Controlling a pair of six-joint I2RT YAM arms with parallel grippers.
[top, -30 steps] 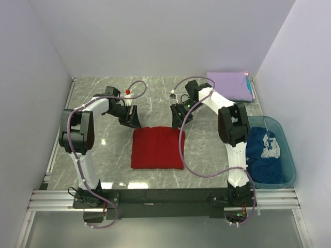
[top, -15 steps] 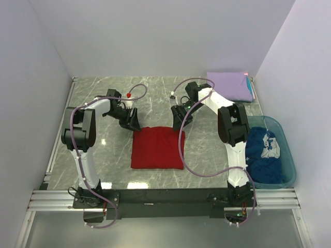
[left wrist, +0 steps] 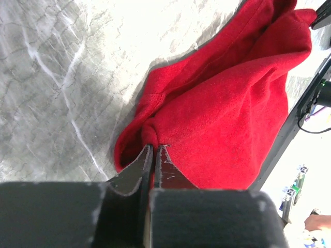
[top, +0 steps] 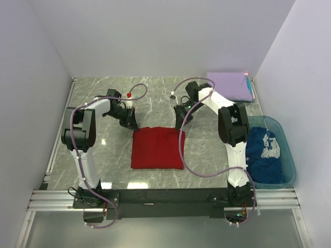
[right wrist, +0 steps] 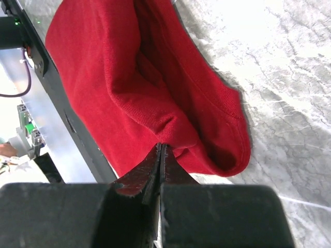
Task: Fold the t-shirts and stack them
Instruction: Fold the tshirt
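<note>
My left gripper is pinching the red t-shirt's upper fold while the lower layer sticks out past it. I will regrip the t-shirt's corner (left wrist: 149, 131) and pull the t-shirt's far edge straight.
A folded bright red t-shirt (top: 156, 148) lies flat in the middle of the marble table. My left gripper (top: 133, 125) pinches its far left corner, jaws shut on a fold of red cloth (left wrist: 207, 103). At the far right corner my right gripper (top: 179, 124) is likewise shut on the red cloth (right wrist: 129, 77). A folded lavender t-shirt (top: 229, 86) rests at the far right. The dark blue t-shirt with white print (top: 264, 155) lies crumpled in the tub.
The translucent teal plastic tub (top: 288, 160) stands at the right edge of the table. White walls enclose the table on the left, back and right. A purple cable (top: 182, 150) hangs across the red shirt's right edge.
Both grippers closed on the cloth at the far corners of the red t-shirt; before, they stood open there.
</note>
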